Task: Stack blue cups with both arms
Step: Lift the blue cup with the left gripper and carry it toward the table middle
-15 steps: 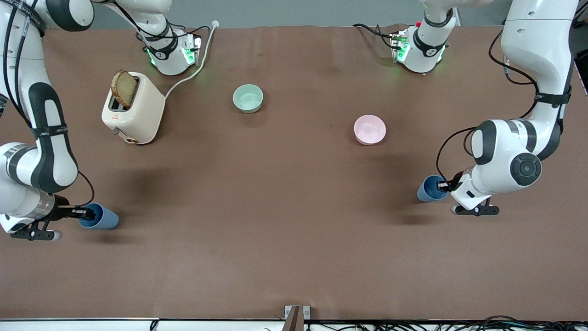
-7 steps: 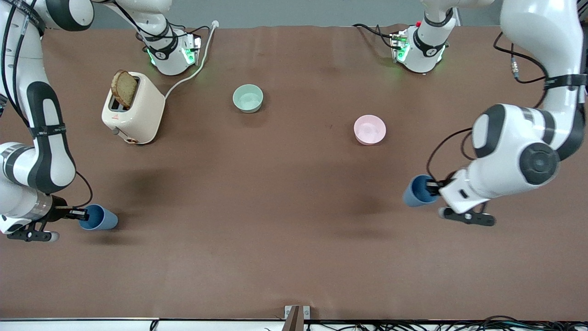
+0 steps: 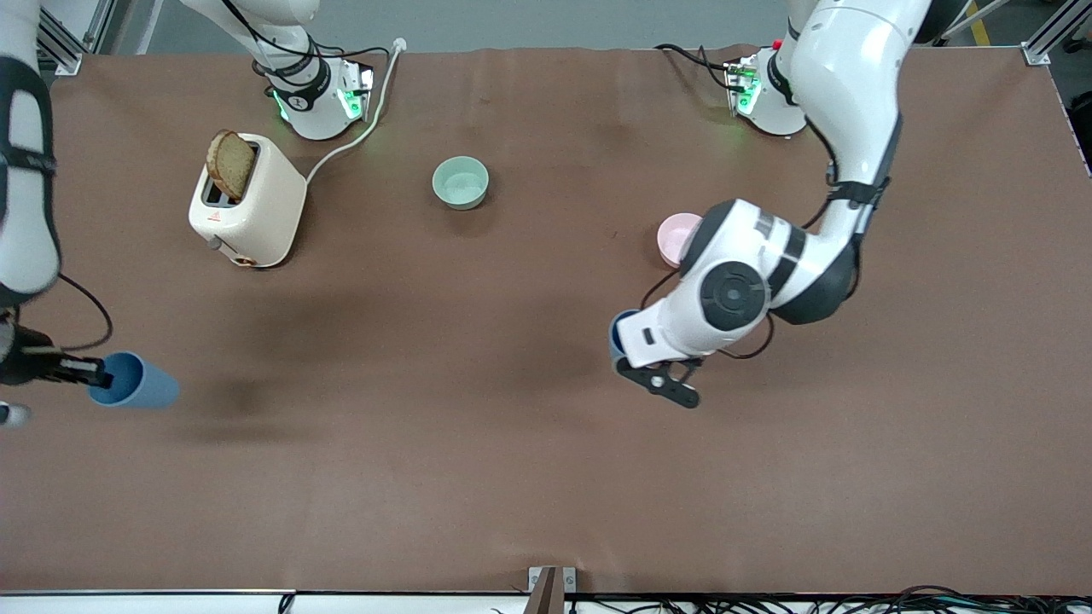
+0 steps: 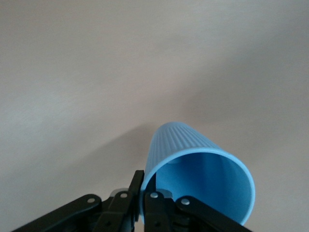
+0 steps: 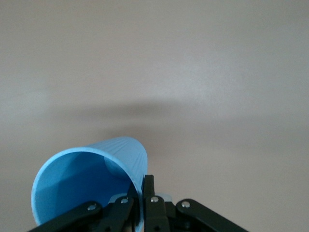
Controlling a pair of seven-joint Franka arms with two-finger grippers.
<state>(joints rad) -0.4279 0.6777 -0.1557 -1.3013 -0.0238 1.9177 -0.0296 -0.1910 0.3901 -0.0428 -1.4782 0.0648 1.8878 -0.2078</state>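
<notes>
The blue cup will go down from my left gripper onto the bare middle of the table (image 3: 549,308), beyond the mint-green and pink bowls.
My right gripper (image 3: 92,373) is shut on the rim of one blue cup (image 3: 136,383). It holds the cup tilted in the air over the right arm's end of the table. In the right wrist view the gripper (image 5: 141,191) pinches the cup's wall (image 5: 91,176), one finger inside and one outside. My left gripper (image 4: 143,187) is shut on the rim of the other blue cup (image 4: 198,169) in the same way. In the front view only a sliver of that cup (image 3: 615,331) shows under the left wrist. It is over the middle of the table.
A cream toaster (image 3: 252,205) with a bread slice (image 3: 230,164) stands near the right arm's base, its cable running to the table's back edge. A mint-green bowl (image 3: 461,182) sits mid-table. A pink bowl (image 3: 674,239) is partly covered by the left arm.
The left arm has swung from its end of the table toward the middle, carrying its cup. The right arm has lifted its cup and drawn it toward its end of the table.
</notes>
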